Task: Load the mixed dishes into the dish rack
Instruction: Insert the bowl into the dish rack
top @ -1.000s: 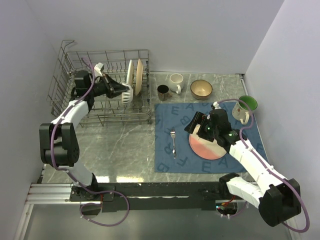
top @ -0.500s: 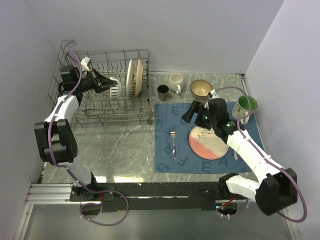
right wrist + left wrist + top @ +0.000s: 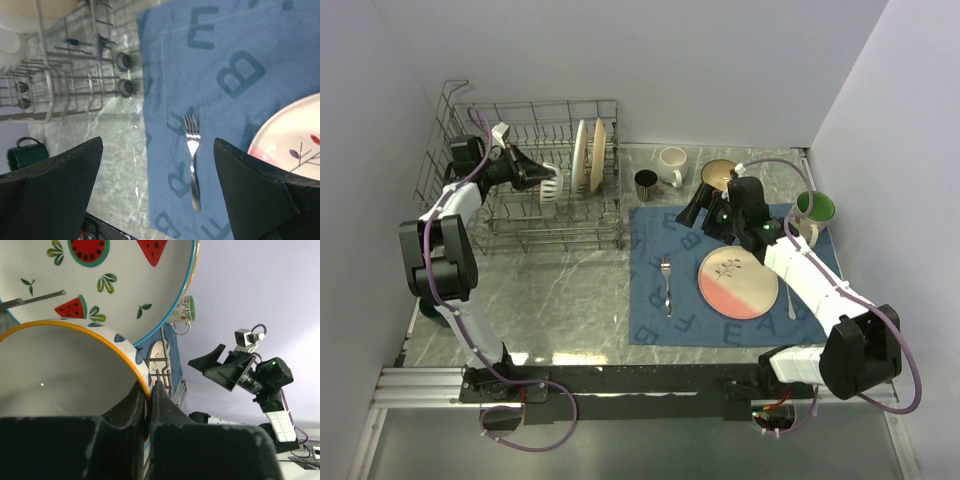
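Next, I set the small white bowl in the front half of the dish rack (image 3: 534, 209) beside the watermelon-patterned plate with my left gripper.
In the dish rack (image 3: 470, 215) my left gripper (image 3: 537, 178) is shut on the rim of a small white bowl (image 3: 551, 184), just left of two upright plates (image 3: 580, 155). In the left wrist view its fingers (image 3: 165, 405) pinch the orange-rimmed bowl (image 3: 60, 370) in front of a watermelon-patterned plate (image 3: 125, 280). My right gripper (image 3: 703, 212) hangs open and empty over the placemat, beside the brown-rimmed bowl (image 3: 720, 172). Below it, in the right wrist view, the open gripper (image 3: 157, 145) frames the fork (image 3: 192, 160). The pink-and-cream plate (image 3: 738, 283) and fork (image 3: 666, 283) lie on the mat.
A dark mug (image 3: 646, 184) and a white mug (image 3: 672, 160) stand behind the blue lettered placemat (image 3: 655, 320). A green-lined mug (image 3: 815, 207) sits at the mat's right edge by the wall. The rack's tall wire sides (image 3: 65, 65) border the mat's left.
My left gripper has carried the small bowl leftward, away from the upright plates. My right gripper has risen off the pink plate and moved back toward the brown-rimmed bowl.
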